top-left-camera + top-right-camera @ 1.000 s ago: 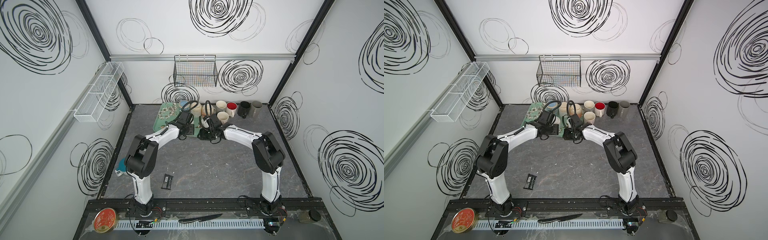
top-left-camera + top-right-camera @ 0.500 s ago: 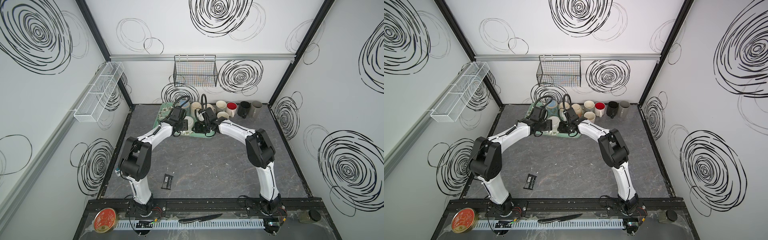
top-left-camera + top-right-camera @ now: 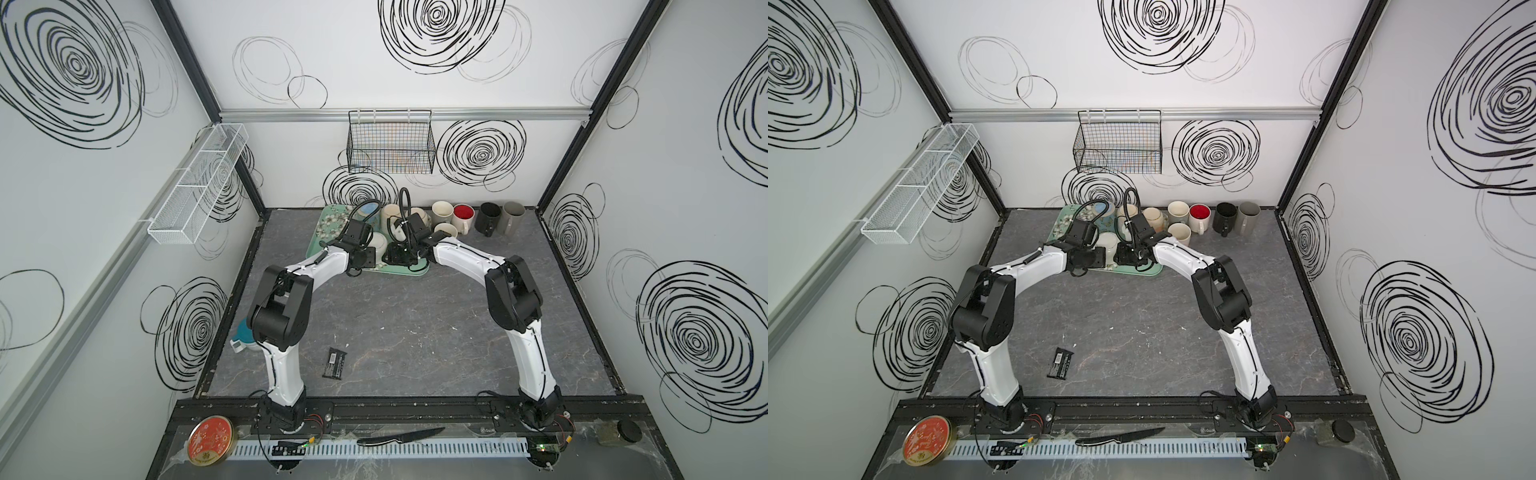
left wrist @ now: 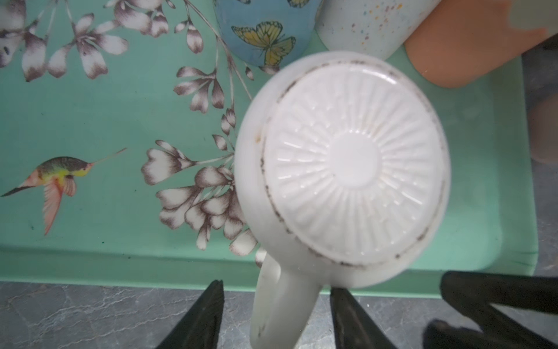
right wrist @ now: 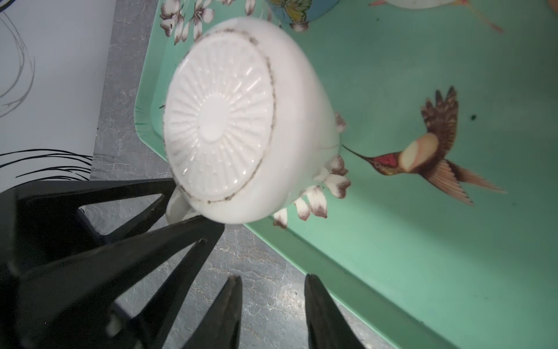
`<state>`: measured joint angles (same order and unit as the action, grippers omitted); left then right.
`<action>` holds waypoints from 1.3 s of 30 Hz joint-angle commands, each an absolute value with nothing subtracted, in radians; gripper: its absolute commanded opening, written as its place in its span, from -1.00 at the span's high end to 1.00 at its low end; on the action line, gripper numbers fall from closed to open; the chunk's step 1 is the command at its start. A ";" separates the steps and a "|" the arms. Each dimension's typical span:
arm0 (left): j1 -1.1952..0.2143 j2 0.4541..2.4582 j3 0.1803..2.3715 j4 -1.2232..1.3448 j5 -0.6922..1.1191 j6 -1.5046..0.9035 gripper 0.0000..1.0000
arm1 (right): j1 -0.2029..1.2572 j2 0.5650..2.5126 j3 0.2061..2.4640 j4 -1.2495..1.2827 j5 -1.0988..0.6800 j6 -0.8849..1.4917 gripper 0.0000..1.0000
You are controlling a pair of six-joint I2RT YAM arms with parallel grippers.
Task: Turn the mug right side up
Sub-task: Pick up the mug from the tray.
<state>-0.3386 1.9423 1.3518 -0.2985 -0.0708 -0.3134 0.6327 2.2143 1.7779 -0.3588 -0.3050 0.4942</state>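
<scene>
My right gripper should next close on the handle of the white mug (image 3: 374,262) (image 5: 177,207), so that it takes the mug over from my left gripper.
A white mug (image 4: 347,169) stands upside down on the green floral tray (image 4: 90,266), ribbed base up, near the tray's front rim. It also shows in both top views (image 3: 378,242) (image 3: 1108,242). Its handle (image 4: 280,302) points out over the rim, between the fingers of my left gripper (image 4: 277,286). The jaws are open, with a gap on each side of the handle. My right gripper (image 5: 274,277) hangs beside the mug (image 5: 223,121) over the grey table at the tray's edge, open and empty. The left fingers (image 5: 181,235) cross just in front of it.
A blue butterfly mug (image 4: 265,30), a speckled mug (image 4: 368,27) and a peach mug (image 4: 465,45) crowd the tray behind the white one. Several upright mugs (image 3: 463,214) line the back. A black packet (image 3: 335,363) lies on the table; a wire basket (image 3: 390,147) hangs above.
Both arms reached farther right over the tray a second ago and have since moved slightly left. The left jaws have narrowed a little around the handle.
</scene>
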 commanded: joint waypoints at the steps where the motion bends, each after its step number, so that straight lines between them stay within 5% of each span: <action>1: -0.349 1.979 1.399 -0.273 -0.082 -0.292 -0.10 | 0.624 2.188 1.766 -0.372 -0.308 0.501 0.21; 9: -0.391 1.995 1.461 -0.329 -0.155 -0.257 0.62 | 0.605 2.060 1.631 -0.292 -0.260 0.513 0.22; 17: -0.422 1.909 1.472 -0.350 -0.242 -0.210 0.97 | 0.543 1.872 1.434 -0.117 -0.241 0.578 0.22; 23: -0.408 1.800 1.419 -0.252 -0.135 -0.267 1.00 | 0.512 1.773 1.342 -0.044 -0.251 0.610 0.22; 32: -0.266 1.634 1.152 0.268 0.276 -0.632 1.00 | 0.495 1.674 1.241 0.070 -0.324 0.662 0.22; 39: -0.249 1.588 1.053 0.611 0.407 -0.826 1.00 | 0.462 1.638 1.172 0.324 -0.489 0.863 0.21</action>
